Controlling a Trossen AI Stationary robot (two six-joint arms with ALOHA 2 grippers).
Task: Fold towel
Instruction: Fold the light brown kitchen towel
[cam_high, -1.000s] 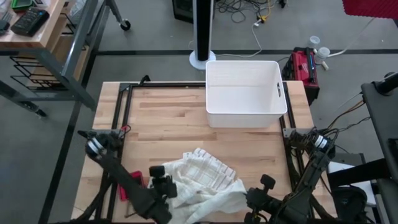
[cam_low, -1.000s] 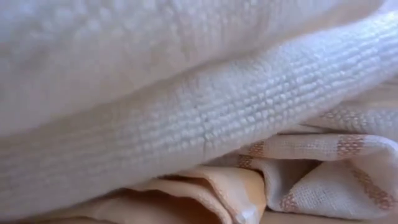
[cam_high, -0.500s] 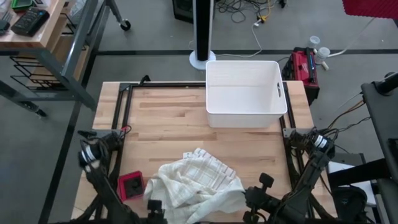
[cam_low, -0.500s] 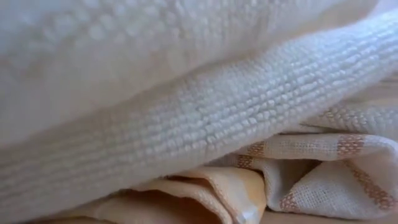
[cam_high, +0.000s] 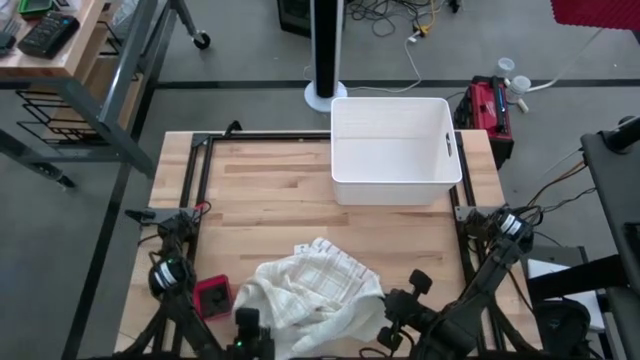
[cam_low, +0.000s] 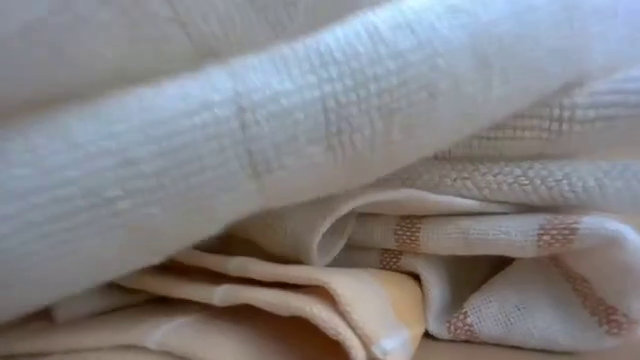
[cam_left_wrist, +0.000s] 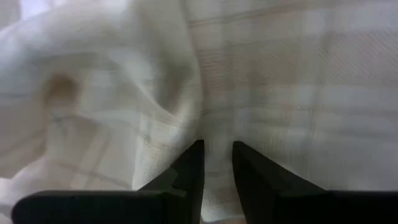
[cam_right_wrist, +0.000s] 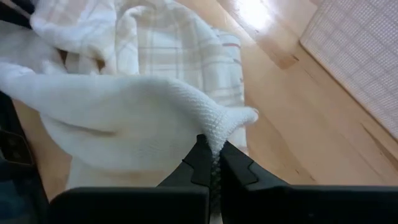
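My left fingers are on the checked towel, in from its edge; I will open them and pinch the towel's edge (cam_left_wrist: 220, 218) before stretching it wide.
A white towel (cam_high: 315, 290) with faint tan checks lies crumpled on the wooden table (cam_high: 260, 190), near its front edge. It fills the low view (cam_low: 300, 150) with stacked folds. My left gripper (cam_left_wrist: 216, 146) is at the heap's near left (cam_high: 245, 332), open over cloth. My right gripper (cam_right_wrist: 213, 148) is at the heap's near right (cam_high: 388, 322), shut on a bunched end of the towel. My left gripper's two fingers stand apart over towel cloth (cam_left_wrist: 216, 132), at the heap's near-left part. The fingers slant steeply down from above. The cloth around them lies in loose wrinkles. My right gripper pinches a gathered, bunched end of the towel (cam_right_wrist: 217, 127) between its two fingers; a small tip (cam_right_wrist: 249, 115) sticks out past them. The fingers slant down from the near right. The held cloth is raised off the table and spreads back to the heap (cam_right_wrist: 124, 118).
A white plastic bin (cam_high: 395, 150) stands at the far right of the table. A small red and black object (cam_high: 212, 297) lies by the towel's left side. Bare wood stretches between the towel and the bin. A black frame (cam_high: 190, 180) runs along the table's edges.
My left gripper has gone down and toward the table's near edge with nothing held, uncovering the red object. The towel's left part lies about where it was and the heap has gathered in slightly from the right. In the low view the top fold has shifted and more folds show beneath. My right gripper has edged toward the towel.
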